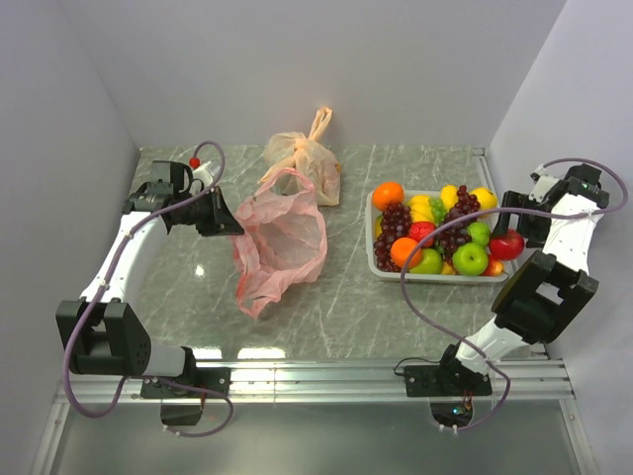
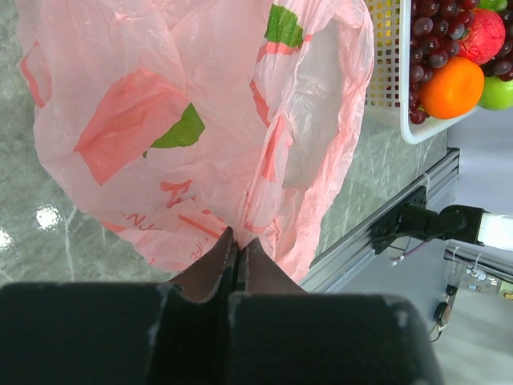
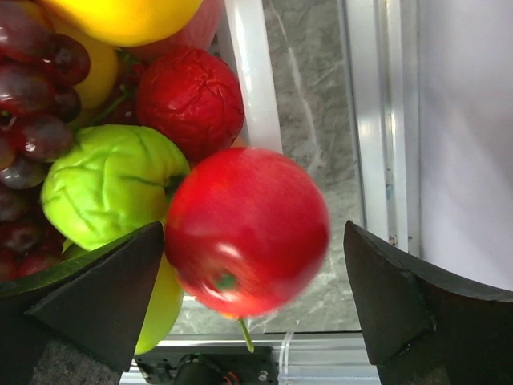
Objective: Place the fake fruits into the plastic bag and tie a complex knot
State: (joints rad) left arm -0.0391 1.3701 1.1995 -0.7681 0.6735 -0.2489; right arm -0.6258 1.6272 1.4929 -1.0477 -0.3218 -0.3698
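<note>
Next, I close my right gripper on the bunch of grapes [image 1: 453, 237] [image 3: 16, 208] next to the green apples once the red apple is in the plastic bag.
The pink-red plastic bag [image 1: 282, 242] lies slumped on the table with its mouth raised at the left. My left gripper [image 1: 226, 218] is shut on the bag's edge, as the left wrist view shows [image 2: 238, 239], where the bag [image 2: 184, 120] hangs below the closed jaws. The fake fruits [image 1: 435, 233] fill a white basket [image 1: 373, 259] at the right: oranges, grapes, green apples, yellow fruit. My right gripper [image 3: 253, 241] is open at the basket's right edge. A red apple [image 3: 247, 231] sits blurred between its jaws, against the left finger and apart from the right one. No knot shows in the pink-red bag.
A pale orange bag [image 1: 309, 158] with tied handles stands behind the pink bag. A small red-topped object [image 1: 196, 163] sits by the left arm. A metal rail [image 1: 326, 376] runs along the near table edge. Walls close in on the left, back and right.
</note>
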